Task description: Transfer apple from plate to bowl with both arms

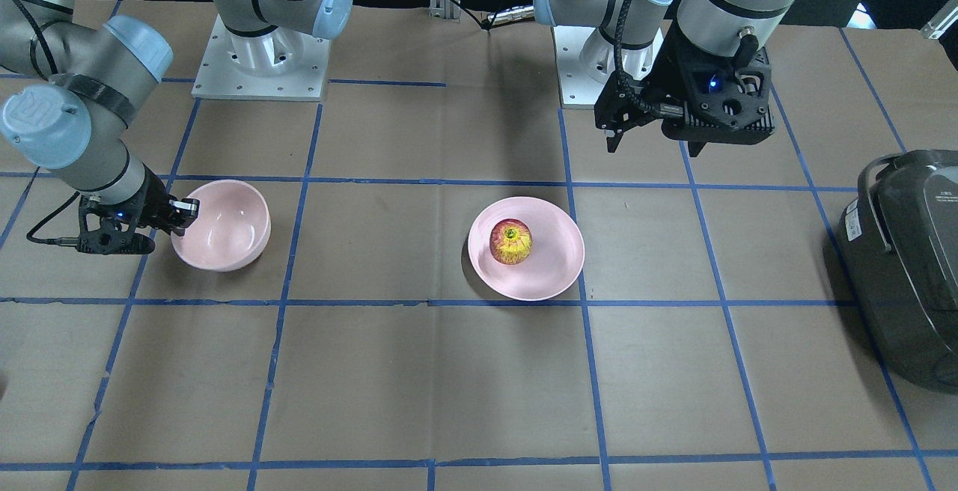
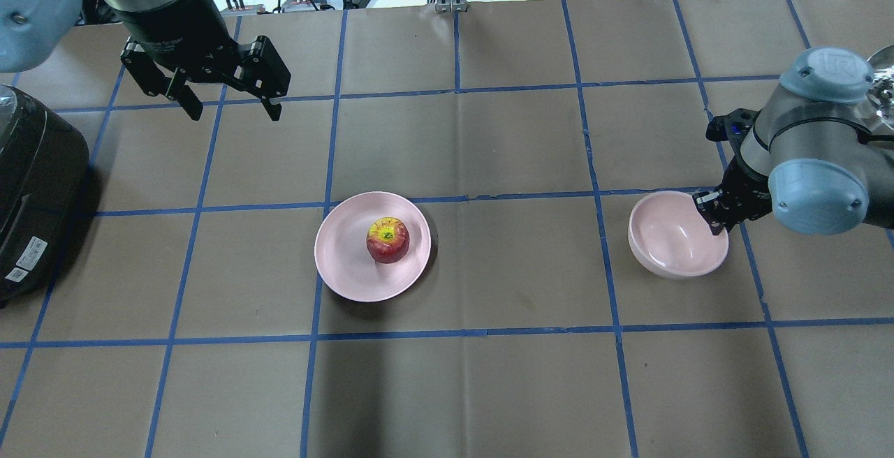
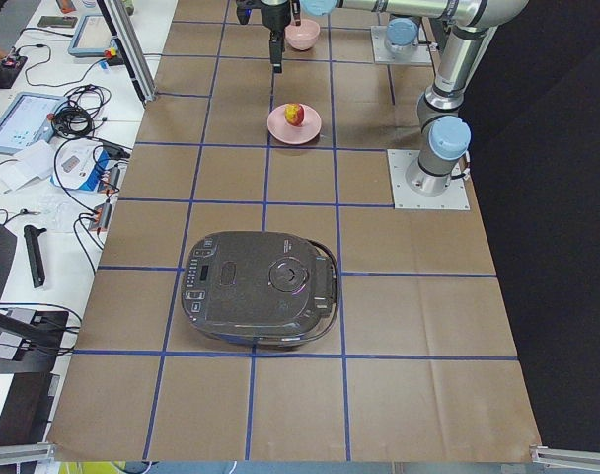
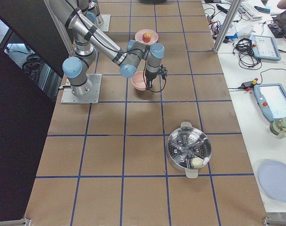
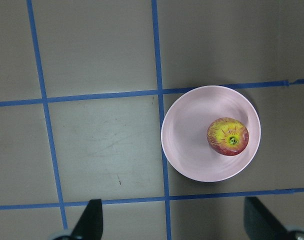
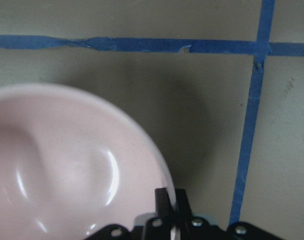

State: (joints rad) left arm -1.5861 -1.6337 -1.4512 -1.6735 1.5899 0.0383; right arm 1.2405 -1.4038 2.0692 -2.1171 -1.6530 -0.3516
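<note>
The robot's right gripper will let go of the deep pink bowl on the bare table (image 1: 361, 234) beside the flat pink plate.
The red and yellow apple (image 1: 510, 242) sits on the flat pink plate (image 1: 552, 270) near the table's middle; both also show in the overhead view, apple (image 2: 387, 239) and plate (image 2: 343, 257). My left gripper (image 2: 232, 113) hangs open and empty high above the table, beyond and to the left of the plate; its wrist view looks down on the apple (image 5: 228, 136). My right gripper (image 2: 709, 213) is shut on the rim of the deep pink bowl (image 2: 670, 238), which looks tilted. The wrist view shows the fingers (image 6: 165, 197) pinching the bowl's rim (image 6: 57, 165).
A black rice cooker (image 2: 28, 193) stands at the table's left end. A steel steamer pot (image 4: 189, 149) stands on the right end. Blue tape lines grid the brown table. The arm bases (image 1: 262, 57) are bolted along the robot's side.
</note>
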